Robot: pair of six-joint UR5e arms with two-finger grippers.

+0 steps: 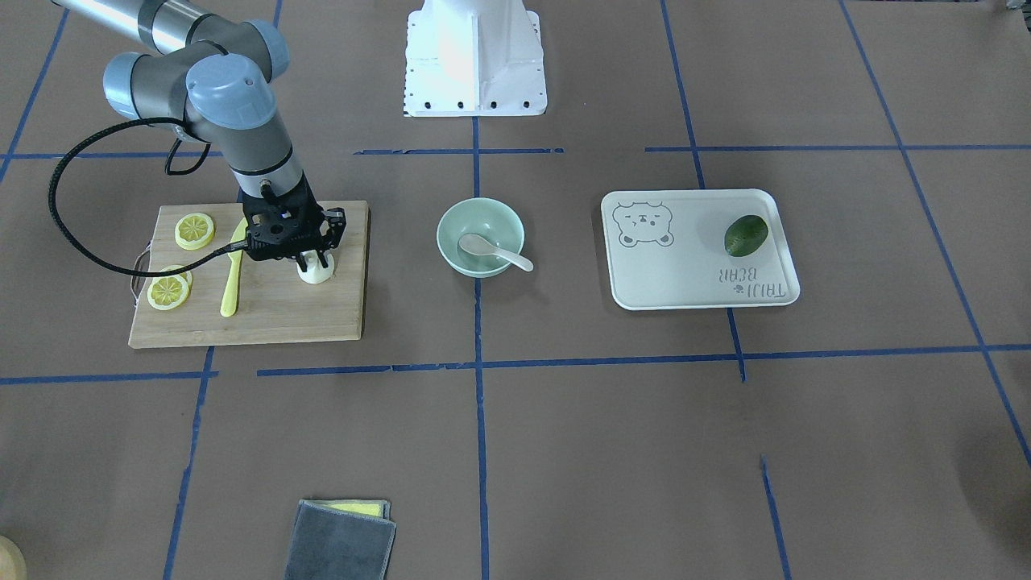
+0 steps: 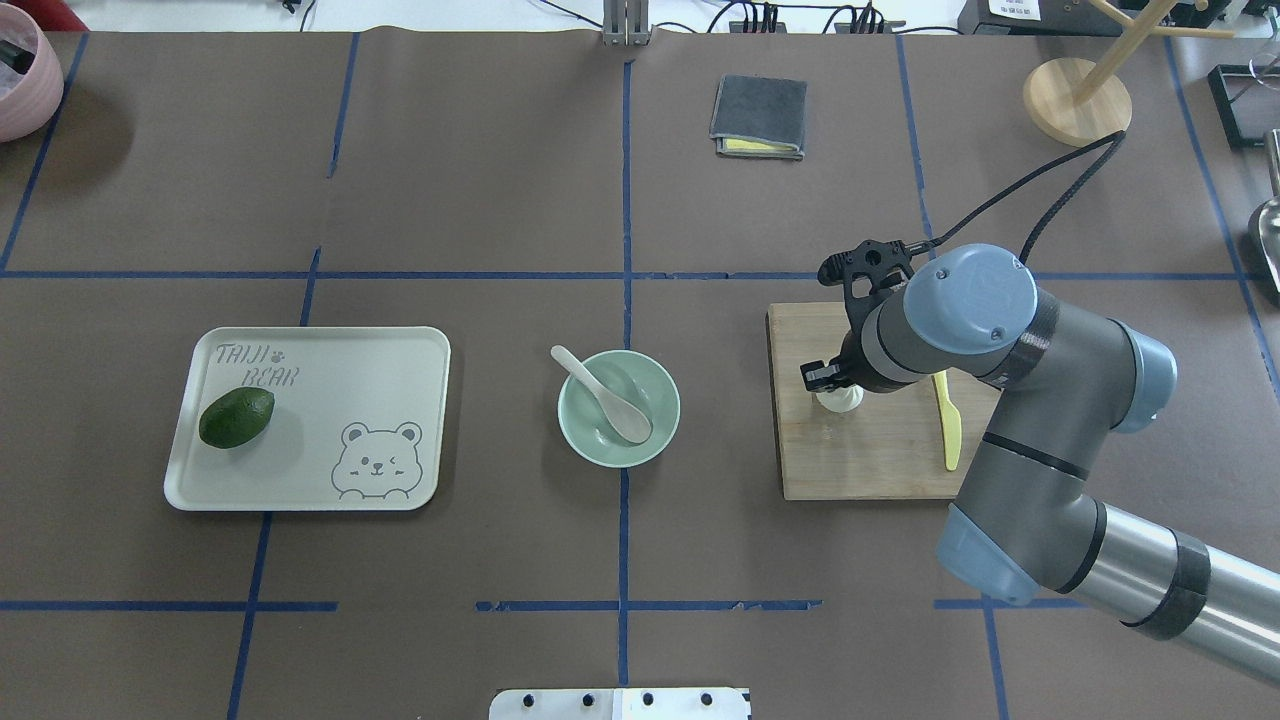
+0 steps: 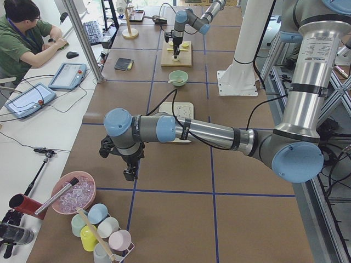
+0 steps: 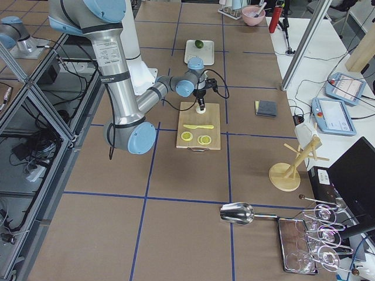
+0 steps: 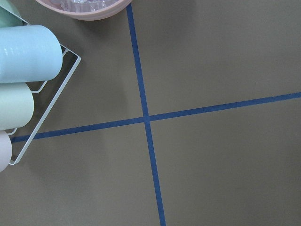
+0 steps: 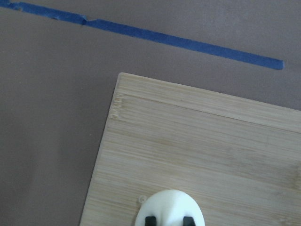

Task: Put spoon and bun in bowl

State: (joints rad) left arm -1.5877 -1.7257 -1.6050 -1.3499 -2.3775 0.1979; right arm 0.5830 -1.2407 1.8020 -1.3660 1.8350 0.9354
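I should let go of the white bun with my right gripper over the beige spoon's scoop in the mint-green bowl (image 1: 474, 245).
The mint-green bowl (image 1: 451, 219) stands at the table's middle, also in the overhead view (image 2: 662, 440). The beige spoon (image 1: 493, 252) lies in it, scoop down and handle over the rim (image 2: 603, 390). The white bun (image 1: 316, 274) sits on the wooden cutting board (image 1: 266, 316). My right gripper (image 1: 314, 259) points straight down onto it. In the right wrist view both black fingertips (image 6: 149, 220) sit close together on the bun's top (image 6: 169, 205). My left gripper (image 3: 130, 174) hangs over bare table far from these things; whether it is open or shut cannot be told.
A yellow knife (image 1: 232, 282) and lemon slices (image 1: 195, 230) share the board. A white tray (image 1: 693, 283) with a dark green avocado (image 1: 746, 235) lies beyond the bowl. A folded grey cloth (image 1: 342, 540) lies at the operators' edge. Cups in a wire rack (image 5: 28, 52) are near my left gripper.
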